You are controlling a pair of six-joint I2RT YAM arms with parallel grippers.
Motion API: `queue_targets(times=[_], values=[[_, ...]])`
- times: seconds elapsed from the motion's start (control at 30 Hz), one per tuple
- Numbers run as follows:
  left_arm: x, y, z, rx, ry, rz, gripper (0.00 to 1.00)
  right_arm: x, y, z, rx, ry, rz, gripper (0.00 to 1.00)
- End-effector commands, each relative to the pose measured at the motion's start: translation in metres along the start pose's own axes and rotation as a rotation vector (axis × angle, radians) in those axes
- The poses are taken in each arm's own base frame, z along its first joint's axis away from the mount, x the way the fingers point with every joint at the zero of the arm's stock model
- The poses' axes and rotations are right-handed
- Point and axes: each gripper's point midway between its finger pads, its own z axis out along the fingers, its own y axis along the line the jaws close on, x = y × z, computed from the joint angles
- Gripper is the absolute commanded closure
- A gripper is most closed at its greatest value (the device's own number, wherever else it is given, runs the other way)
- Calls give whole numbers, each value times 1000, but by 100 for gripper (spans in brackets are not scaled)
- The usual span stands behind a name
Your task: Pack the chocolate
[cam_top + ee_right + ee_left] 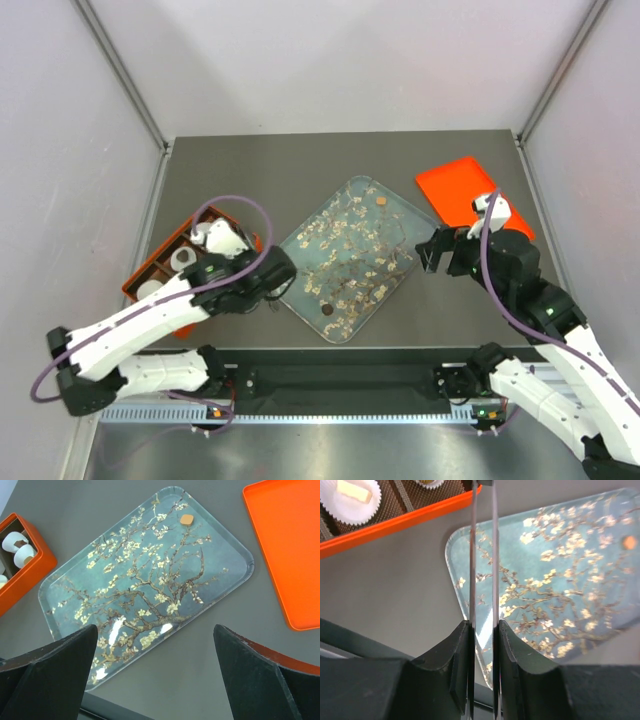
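Note:
Next, my left gripper lets go of the chocolate on the blossom-patterned tray (332, 248) (549, 560), between the caramel-brown chocolate and the small dark piece.
A caramel-brown chocolate (381, 201) lies near the far corner of the blossom-patterned tray (300, 240); it also shows in the right wrist view (186, 519) and the left wrist view (629, 542). A small dark piece (327, 310) lies near the tray's near corner. A cream piece (355, 491) sits in a paper cup in the orange box (395, 525). My left gripper (483, 625) is shut on metal tweezers (472, 555), between the box and the tray; the tweezer tips are out of view. My right gripper (155, 630) is open and empty beside the tray's right edge.
The orange box (140, 285) with white paper cups (183, 258) stands at the left of the table. An orange lid (460, 185) lies flat at the far right, behind my right gripper (430, 252). My left gripper (262, 283) sits by the tray's left edge.

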Motion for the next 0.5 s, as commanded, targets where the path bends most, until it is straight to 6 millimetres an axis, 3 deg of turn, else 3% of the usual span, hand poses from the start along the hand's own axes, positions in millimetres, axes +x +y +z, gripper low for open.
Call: queue_targets(times=[0.0,0.03,0.1,0.27,0.47], values=[[-36,4,-17,171,-95,-109,100,-28,16,-6,-55,-74,17,0],[-36,10,-14,191,-111,-111,100,-29,16,-6,-55,-76,19,0],[-55,13,-26,297,-161,-166,100,-28,15,-5,-50,-71,20,0],[-61,33,-23,238,-212,-41,100,-27,17,-3,-50,-63,29,0],[-64,9,-17,210,-264,50,100,-29,18,-1,-53,-63,41,0]])
